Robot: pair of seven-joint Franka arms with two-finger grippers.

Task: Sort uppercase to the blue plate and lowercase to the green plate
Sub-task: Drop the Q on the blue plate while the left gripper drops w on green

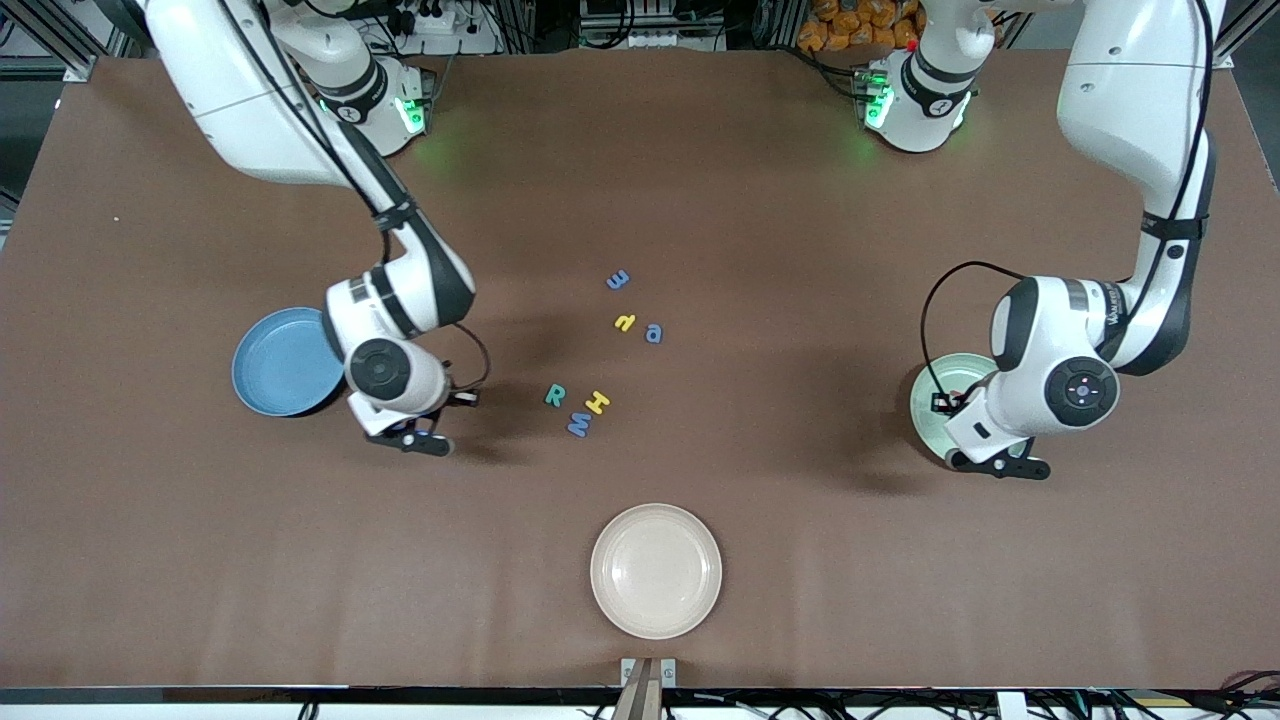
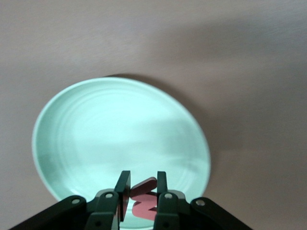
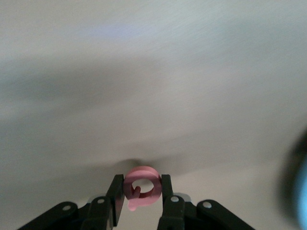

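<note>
Next, my right gripper releases the red Q on the blue plate (image 1: 323,371), toward the side of the plate that is closer to the teal R. The Q is now over bare table beside that plate.
My left gripper (image 1: 1005,466) hangs over the edge of the green plate (image 1: 938,398) nearer the front camera, shut on a red lowercase w-like letter (image 2: 142,204). In the left wrist view the green plate (image 2: 115,134) lies right under its fingers. My right gripper (image 1: 422,440) is over bare table beside the blue plate (image 1: 283,362), shut on the red uppercase Q (image 3: 143,173). In mid-table lie a teal R (image 1: 554,395), a yellow H (image 1: 598,402) and a blue M (image 1: 580,424). Farther from the front camera are a blue e (image 1: 618,280), a yellow n-like letter (image 1: 625,321) and a blue a (image 1: 653,333).
A cream plate (image 1: 656,570) sits near the table's front edge, nearer the front camera than the letters. Both arms' bases stand along the back edge. Brown tabletop surrounds the plates.
</note>
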